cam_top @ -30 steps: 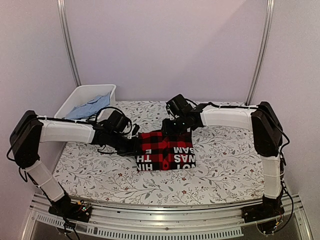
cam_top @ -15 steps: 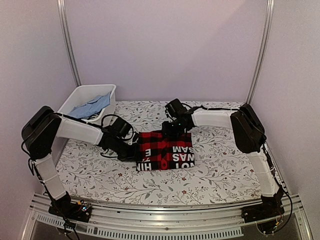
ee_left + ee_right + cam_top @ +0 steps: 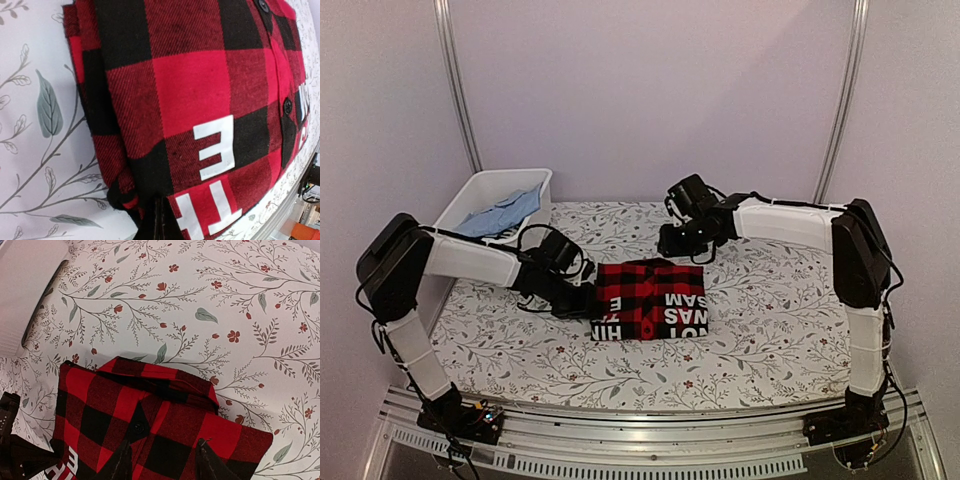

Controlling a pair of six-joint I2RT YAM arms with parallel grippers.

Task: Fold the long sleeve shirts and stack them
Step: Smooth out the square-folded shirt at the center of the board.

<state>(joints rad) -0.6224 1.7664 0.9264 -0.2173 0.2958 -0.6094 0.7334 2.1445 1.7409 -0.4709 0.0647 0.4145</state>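
Observation:
Next, I open my left gripper and take the layers nearer the middle of the shirt's bunched side (image 3: 125,132), as that side meets it close to the shirt's lettered end.
One of the long sleeve shirts (image 3: 650,300), red-and-black check with white letters, lies folded into a rectangle in the middle of the table. Its collar end faces the back wall. My left gripper (image 3: 588,299) is shut, its tips pushed against the shirt's left edge. In the left wrist view the closed fingertips (image 3: 159,227) sit under the hem of the shirt (image 3: 200,90), and no cloth shows between them. My right gripper (image 3: 682,248) hangs open just behind the collar. In the right wrist view the shirt (image 3: 150,410) lies below the spread gripper (image 3: 162,462), untouched.
A white plastic bin (image 3: 485,184) stands at the back left of the floral tablecloth with a light blue cloth (image 3: 505,212) inside; its corner (image 3: 25,290) shows in the right wrist view. Metal posts rise behind the table.
My right gripper has lifted off the shirt's collar end and drawn back to the right. The left gripper has stayed shut at the shirt's left edge, moving lower and a little sideways.

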